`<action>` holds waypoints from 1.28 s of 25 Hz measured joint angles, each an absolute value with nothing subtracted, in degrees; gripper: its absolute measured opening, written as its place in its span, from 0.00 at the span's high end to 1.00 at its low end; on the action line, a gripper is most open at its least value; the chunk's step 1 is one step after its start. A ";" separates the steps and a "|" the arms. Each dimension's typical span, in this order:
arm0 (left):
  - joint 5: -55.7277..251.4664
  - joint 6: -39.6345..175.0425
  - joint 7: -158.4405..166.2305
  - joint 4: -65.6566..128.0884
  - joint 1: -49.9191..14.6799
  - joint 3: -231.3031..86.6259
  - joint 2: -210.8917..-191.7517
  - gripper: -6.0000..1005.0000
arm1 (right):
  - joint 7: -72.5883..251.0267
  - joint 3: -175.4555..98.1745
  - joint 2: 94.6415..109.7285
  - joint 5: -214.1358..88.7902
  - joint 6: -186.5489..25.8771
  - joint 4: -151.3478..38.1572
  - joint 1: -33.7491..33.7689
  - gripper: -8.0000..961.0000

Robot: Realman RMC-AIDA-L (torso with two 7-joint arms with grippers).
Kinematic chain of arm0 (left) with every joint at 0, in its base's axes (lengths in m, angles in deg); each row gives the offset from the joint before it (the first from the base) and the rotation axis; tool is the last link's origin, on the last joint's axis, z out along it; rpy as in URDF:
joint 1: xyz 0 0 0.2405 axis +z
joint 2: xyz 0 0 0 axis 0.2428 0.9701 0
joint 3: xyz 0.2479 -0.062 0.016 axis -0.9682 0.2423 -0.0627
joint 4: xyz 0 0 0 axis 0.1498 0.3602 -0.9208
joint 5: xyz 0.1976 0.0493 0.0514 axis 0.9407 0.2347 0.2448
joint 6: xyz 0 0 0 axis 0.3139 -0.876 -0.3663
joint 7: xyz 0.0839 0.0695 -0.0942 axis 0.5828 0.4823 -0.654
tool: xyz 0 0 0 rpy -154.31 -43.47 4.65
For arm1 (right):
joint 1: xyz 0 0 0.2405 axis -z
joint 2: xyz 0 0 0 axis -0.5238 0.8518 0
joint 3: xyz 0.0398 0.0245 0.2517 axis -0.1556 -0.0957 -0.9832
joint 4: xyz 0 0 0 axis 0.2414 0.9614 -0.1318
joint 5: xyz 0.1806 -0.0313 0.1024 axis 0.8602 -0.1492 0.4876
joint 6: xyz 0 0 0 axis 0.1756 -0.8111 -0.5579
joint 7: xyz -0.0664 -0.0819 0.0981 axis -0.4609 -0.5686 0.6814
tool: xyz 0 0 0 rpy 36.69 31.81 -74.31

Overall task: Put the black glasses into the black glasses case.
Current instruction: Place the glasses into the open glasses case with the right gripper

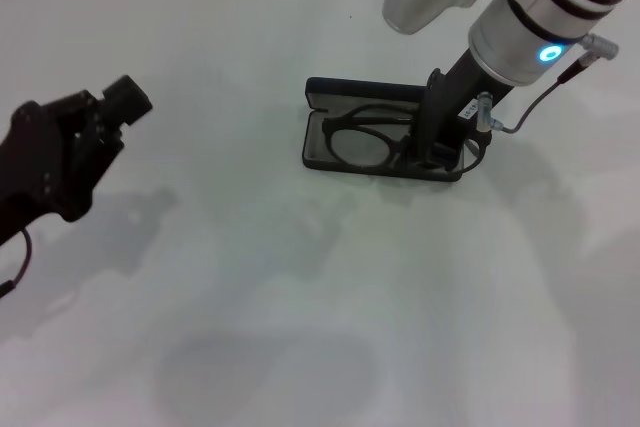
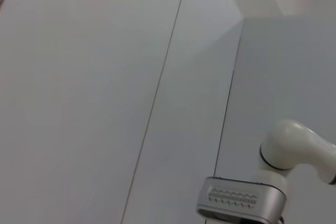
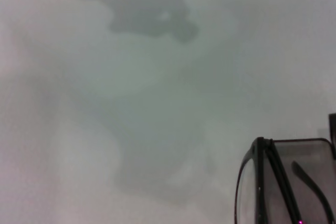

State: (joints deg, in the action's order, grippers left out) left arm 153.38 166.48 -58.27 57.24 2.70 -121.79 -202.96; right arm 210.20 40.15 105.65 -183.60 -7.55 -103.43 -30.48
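Note:
My right gripper is going to put the black glasses down over the near edge of the open black glasses case (image 1: 421, 159). The glasses are still held over the case.
The black glasses case (image 1: 325, 152) lies open in the middle of the white table, its lid (image 1: 360, 92) standing up on the far side. The black glasses (image 1: 358, 144) are held over it, one lens toward the case's left end. My right gripper (image 1: 431, 147) reaches down over the right end of the case, holding the glasses; its tips are hidden. In the right wrist view one lens and temple arm of the glasses (image 3: 273, 182) show in the lower right corner, mostly over the open case. My left gripper (image 1: 95, 127) hangs far to the left, away from the case.
A grey cable (image 1: 530, 112) loops beside my right wrist above the case's right end. The white table (image 1: 300, 297) stretches bare in front and to the left. The left wrist view shows only wall panels and a white and silver robot part (image 2: 241, 200).

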 joint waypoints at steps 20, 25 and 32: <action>155.15 166.32 -56.39 54.52 1.82 -121.89 -203.93 0.94 | 203.67 40.22 105.63 -183.76 -15.25 -93.81 -32.27 0.86; 155.50 166.26 -56.28 53.50 1.29 -121.89 -204.03 0.95 | 203.27 40.28 105.66 -183.80 -15.39 -93.80 -32.47 0.86; 155.58 166.26 -56.25 53.20 0.98 -121.89 -204.02 0.95 | 203.10 40.32 105.66 -183.85 -16.10 -93.81 -32.63 0.86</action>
State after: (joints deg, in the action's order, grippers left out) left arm 155.58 166.26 -56.25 53.20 0.98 -121.89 -204.02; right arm 203.10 40.32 105.66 -183.85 -16.10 -93.81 -32.63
